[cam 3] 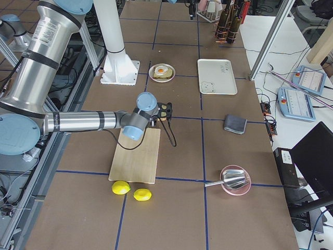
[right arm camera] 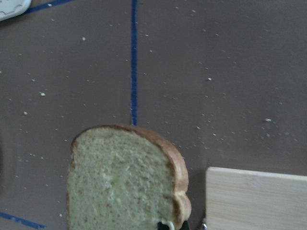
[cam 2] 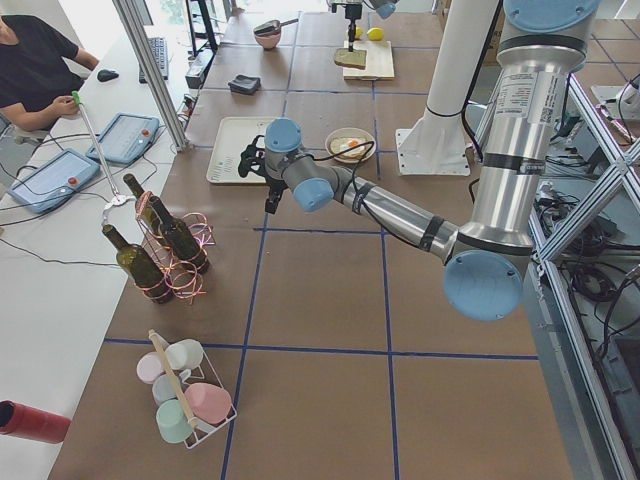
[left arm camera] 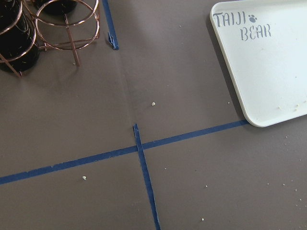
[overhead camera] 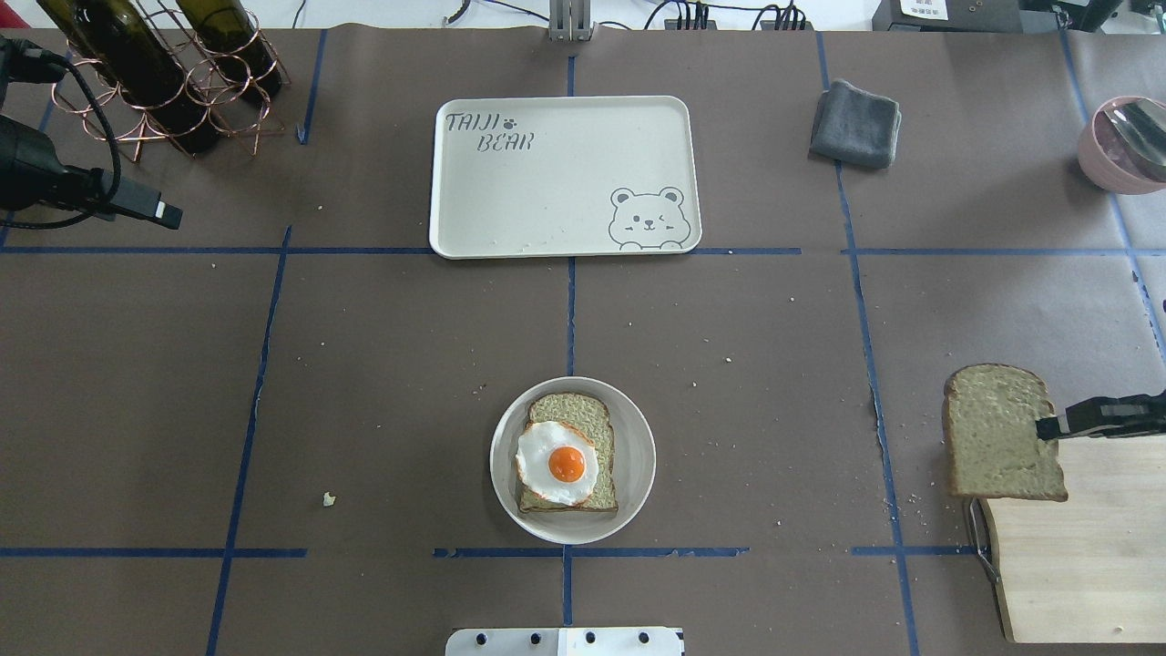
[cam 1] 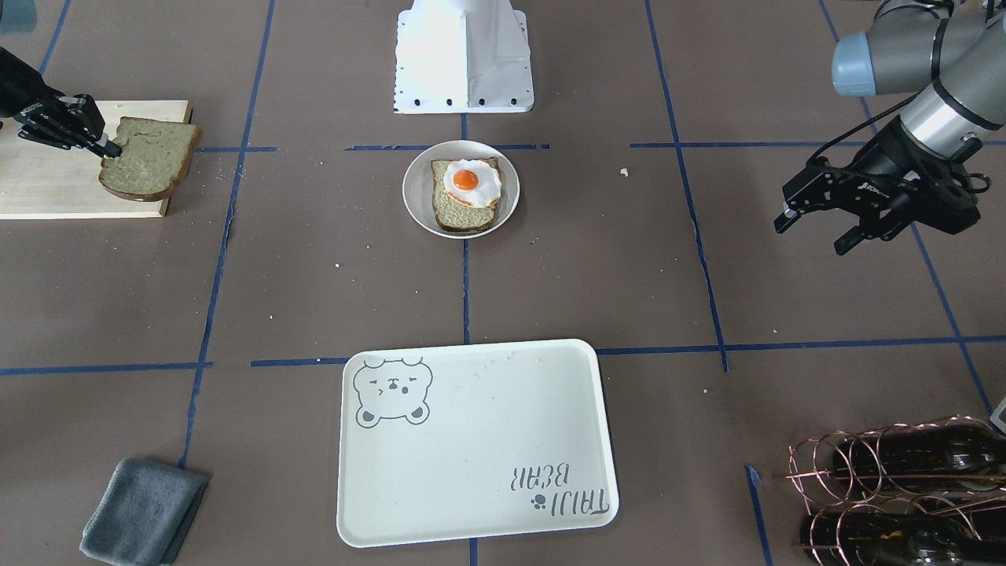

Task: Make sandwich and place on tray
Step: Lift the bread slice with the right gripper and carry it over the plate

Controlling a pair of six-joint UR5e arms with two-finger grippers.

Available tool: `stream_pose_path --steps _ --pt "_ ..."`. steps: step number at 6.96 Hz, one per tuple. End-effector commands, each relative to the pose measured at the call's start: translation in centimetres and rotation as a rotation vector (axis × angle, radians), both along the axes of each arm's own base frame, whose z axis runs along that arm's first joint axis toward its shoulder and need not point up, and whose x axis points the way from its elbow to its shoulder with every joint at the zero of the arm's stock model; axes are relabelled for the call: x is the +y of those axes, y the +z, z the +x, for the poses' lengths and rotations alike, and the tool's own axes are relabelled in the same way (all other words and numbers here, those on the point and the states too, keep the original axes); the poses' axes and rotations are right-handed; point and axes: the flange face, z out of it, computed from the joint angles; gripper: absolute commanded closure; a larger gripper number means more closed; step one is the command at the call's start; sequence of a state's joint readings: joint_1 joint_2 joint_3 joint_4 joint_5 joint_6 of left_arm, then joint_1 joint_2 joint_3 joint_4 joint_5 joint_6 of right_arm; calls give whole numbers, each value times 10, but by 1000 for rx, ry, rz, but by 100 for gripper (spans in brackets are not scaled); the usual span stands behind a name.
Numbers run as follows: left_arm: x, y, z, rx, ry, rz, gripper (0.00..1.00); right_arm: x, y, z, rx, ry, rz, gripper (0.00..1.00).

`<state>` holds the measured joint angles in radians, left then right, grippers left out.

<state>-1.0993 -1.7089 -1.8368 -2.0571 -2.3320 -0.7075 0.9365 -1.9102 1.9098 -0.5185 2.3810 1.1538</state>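
Observation:
I will use my right gripper to set the bread slice down on top of the fried egg (cam 1: 468,183) on the white plate.
My right gripper (cam 1: 110,148) is shut on the edge of one bread slice (cam 1: 149,157), which it holds over the end of the wooden cutting board (cam 1: 47,181). The slice also shows in the overhead view (overhead camera: 997,433) and the right wrist view (right arm camera: 120,182). The other bread slice (cam 1: 464,212) lies on a small round white plate (cam 1: 416,189) with the fried egg (cam 1: 471,182) on top. The cream tray (cam 1: 471,440) with the bear drawing holds nothing. My left gripper (cam 1: 809,238) is open and empty, above the table far from the plate.
A copper wire rack with dark bottles (cam 1: 904,487) stands by the left arm. A folded grey cloth (cam 1: 141,511) lies near the tray's other side. A pink bowl with a metal utensil (overhead camera: 1125,141) and two lemons (cam 3: 127,190) lie beyond the board. The robot base (cam 1: 464,55) stands behind the plate.

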Motion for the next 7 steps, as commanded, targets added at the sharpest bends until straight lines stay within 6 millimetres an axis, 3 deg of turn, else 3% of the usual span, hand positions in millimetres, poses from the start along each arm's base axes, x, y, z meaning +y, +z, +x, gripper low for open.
stream_pose_path --steps 1,2,3,6,7 --pt "-1 4 3 -3 4 -10 0 -75 -102 -51 -105 0 -35 100" --pt "0 4 3 -1 2 -13 0 -98 -158 -99 -102 -33 -64 100" --pt "-1 3 3 1 -1 -17 0 -98 -194 -151 -84 -56 -61 100" --pt "-1 4 3 1 -1 -23 0 -30 -257 -307 -74 -39 -57 100" --pt "-1 5 3 -1 -3 -23 0 -8 -262 -334 -67 -12 -40 100"
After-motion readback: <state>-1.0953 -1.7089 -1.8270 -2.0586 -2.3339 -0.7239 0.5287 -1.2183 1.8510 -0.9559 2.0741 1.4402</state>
